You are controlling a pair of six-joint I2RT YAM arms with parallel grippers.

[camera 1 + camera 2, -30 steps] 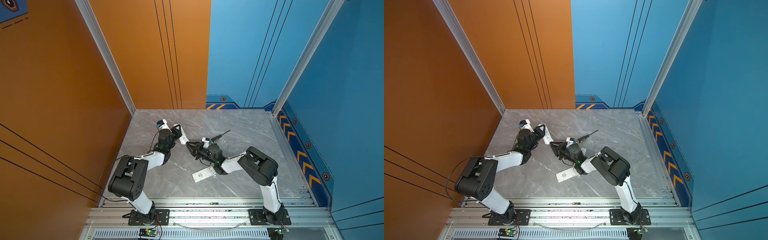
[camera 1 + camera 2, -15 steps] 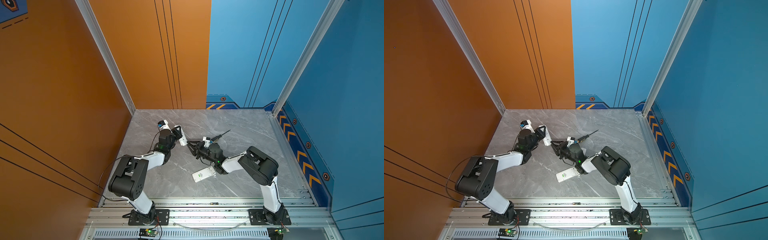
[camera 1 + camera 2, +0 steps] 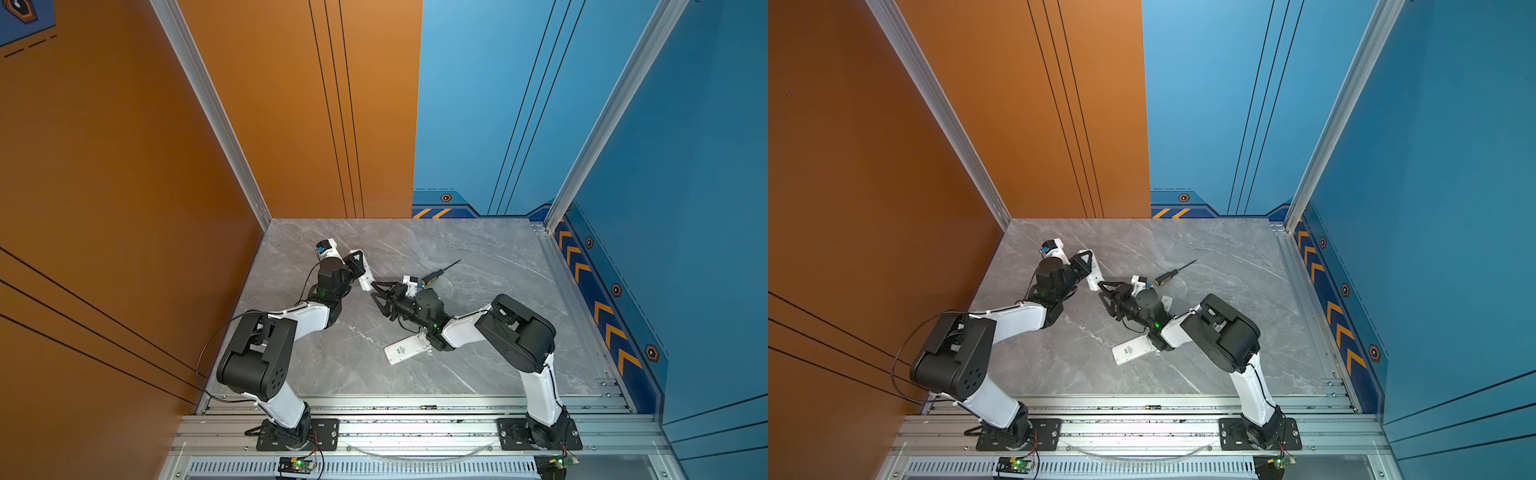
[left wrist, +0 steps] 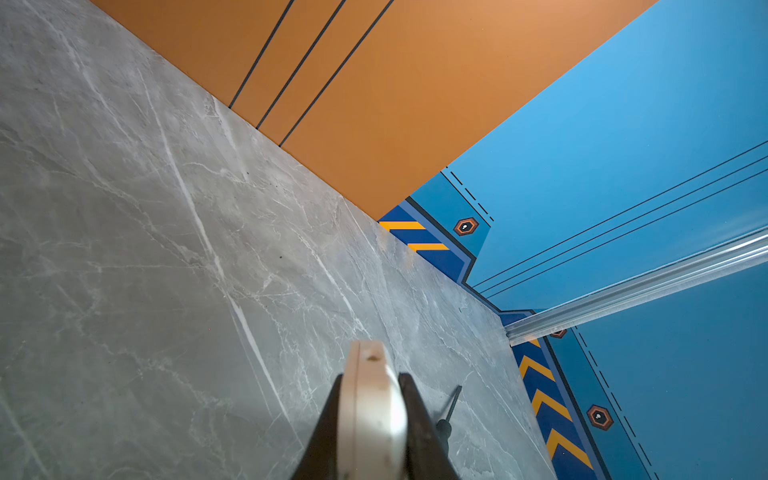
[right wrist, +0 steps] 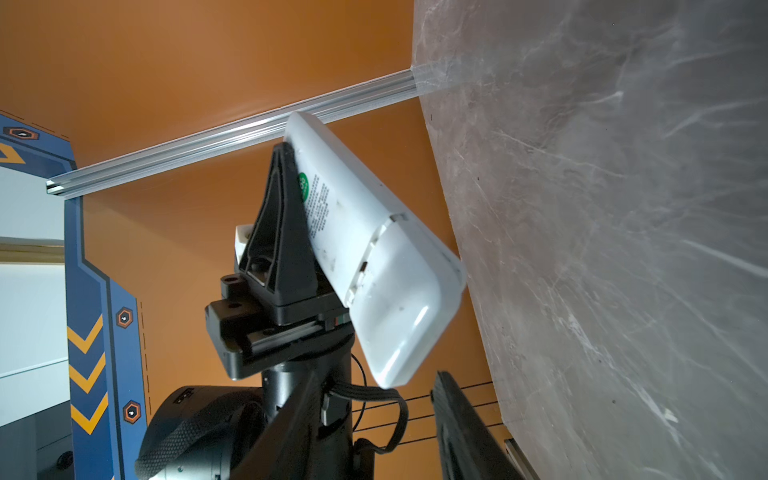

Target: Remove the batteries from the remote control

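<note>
The end cover is barely open and my fingers reach only its tip, so next my right gripper grips farther up the cover's sides (image 5: pixel 444 270) and pulls.
My left gripper (image 3: pixel 360 266) (image 4: pixel 371 380) is shut on a white remote control (image 3: pixel 365 282) (image 4: pixel 370 415) and holds it tilted above the table. The right wrist view shows the remote control's (image 5: pixel 374 249) back, with a green label and its end cover not fully closed. My right gripper (image 3: pixel 378 295) (image 3: pixel 1105 296) (image 5: pixel 376 380) is open, and its fingertips straddle the remote's free end without touching it. No batteries are in view.
A second white remote (image 3: pixel 406 350) (image 3: pixel 1133 350) lies on the grey marble table (image 3: pixel 478 257) under my right forearm. A black-and-yellow screwdriver (image 3: pixel 436 273) (image 3: pixel 1170 275) lies behind my right gripper. Walls enclose three sides, and an aluminium rail (image 3: pixel 415 409) runs along the front.
My right gripper's jaws have spread wider at the remote's end. The left gripper keeps its hold and has barely moved.
</note>
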